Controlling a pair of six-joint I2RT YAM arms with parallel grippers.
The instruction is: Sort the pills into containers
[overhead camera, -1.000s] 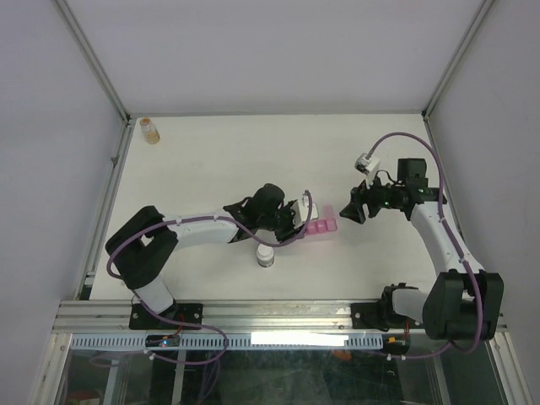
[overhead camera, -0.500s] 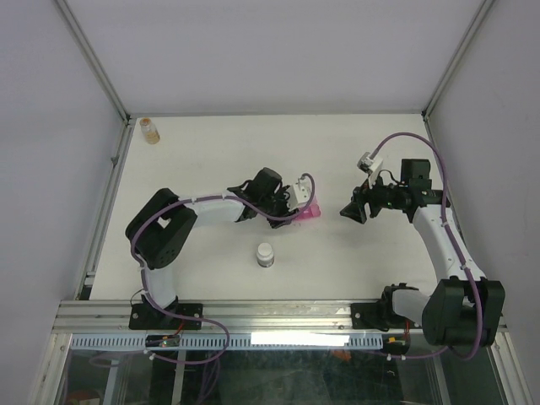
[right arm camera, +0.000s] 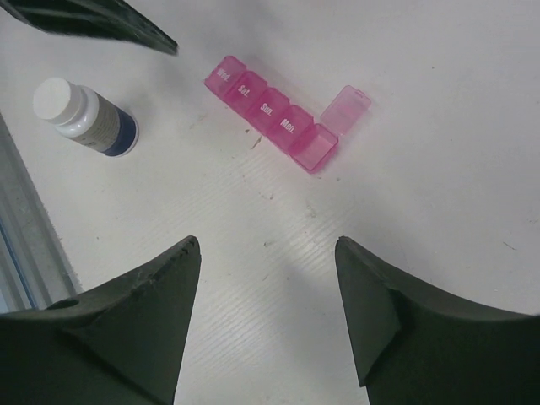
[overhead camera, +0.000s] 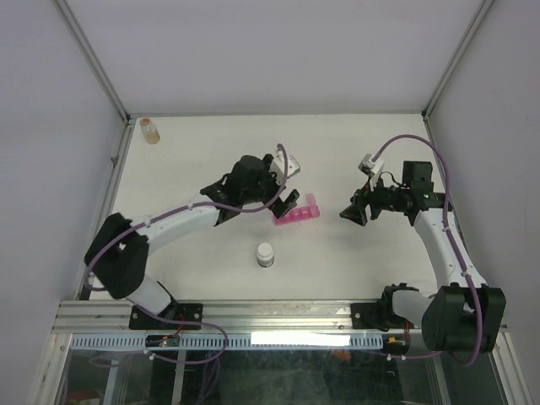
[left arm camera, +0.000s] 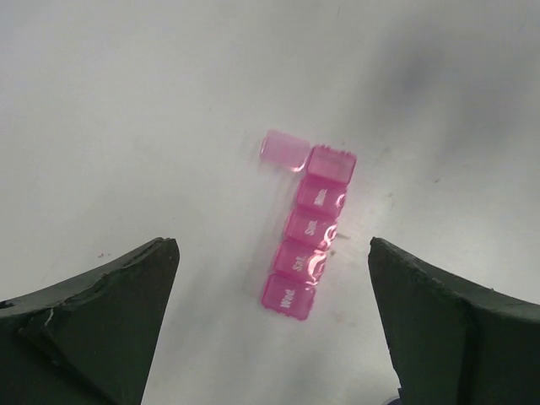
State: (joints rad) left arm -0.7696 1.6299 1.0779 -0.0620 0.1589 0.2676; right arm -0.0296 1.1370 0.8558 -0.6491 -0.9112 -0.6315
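Next, I need to move my left gripper to the white cap (overhead camera: 265,251) of the bottle in front of the pink pill-organiser strip and close it there.
The containers are a translucent pink pill-organiser strip (overhead camera: 297,211) lying flat on the white table. Its end compartment stands with the lid (left arm camera: 285,150) flipped open, and the other lids are shut. My left gripper (left arm camera: 272,245) hovers open above the strip (left arm camera: 308,228), touching nothing. To the right of the strip (right arm camera: 270,114), my right gripper (right arm camera: 267,242) is open and empty over bare table. The left gripper (overhead camera: 283,198) and the right gripper (overhead camera: 348,213) flank the strip. A tiny dark speck (right arm camera: 256,143) lies beside the strip. I cannot make out any pills.
A white-capped bottle (overhead camera: 265,254) stands in front of the strip, to the left of it in the right wrist view (right arm camera: 84,118). An amber bottle (overhead camera: 150,129) stands in the far left corner. Metal frame rails border the table.
My left gripper has opened and risen off the pink strip, its arm swinging back and to the left. The strip now lies further left and back. The right arm has barely moved.
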